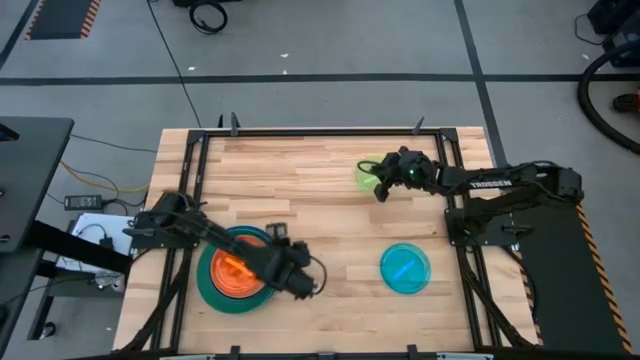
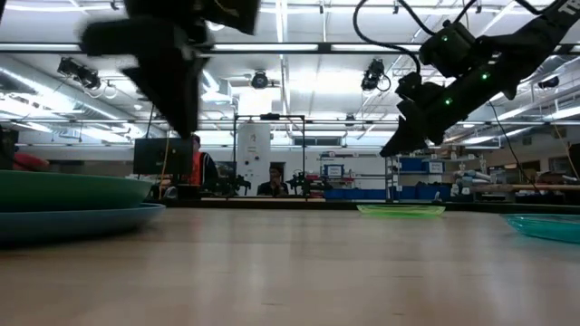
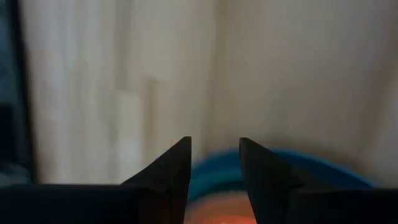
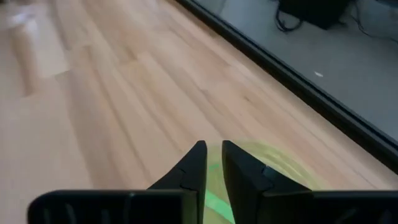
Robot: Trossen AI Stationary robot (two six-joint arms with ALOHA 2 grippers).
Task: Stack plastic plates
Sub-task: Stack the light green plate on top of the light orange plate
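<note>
Next, my left gripper moves to the green plate's near edge (image 1: 363, 188), on the side toward the orange plate, and closes there.
A stack of plates sits at the near left: a large blue plate (image 1: 215, 295) at the bottom, a green one on it and an orange one (image 1: 232, 270) on top. A blue rim (image 3: 311, 163) shows in the left wrist view. My left gripper (image 1: 305, 284) (image 3: 214, 144) hangs open and empty above the stack's right rim. A small green plate (image 1: 366, 176) (image 2: 401, 210) lies flat on the table at the far right. My right gripper (image 1: 379, 193) (image 4: 214, 146) hovers just above its near edge, its fingers a narrow gap apart and empty. A cyan plate (image 1: 405, 267) lies flat at the near right.
A black metal frame (image 1: 300, 132) runs around the table edges. Bare wood lies between the stack, the green plate and the cyan plate. People sit in the room far behind the table (image 2: 272, 181).
</note>
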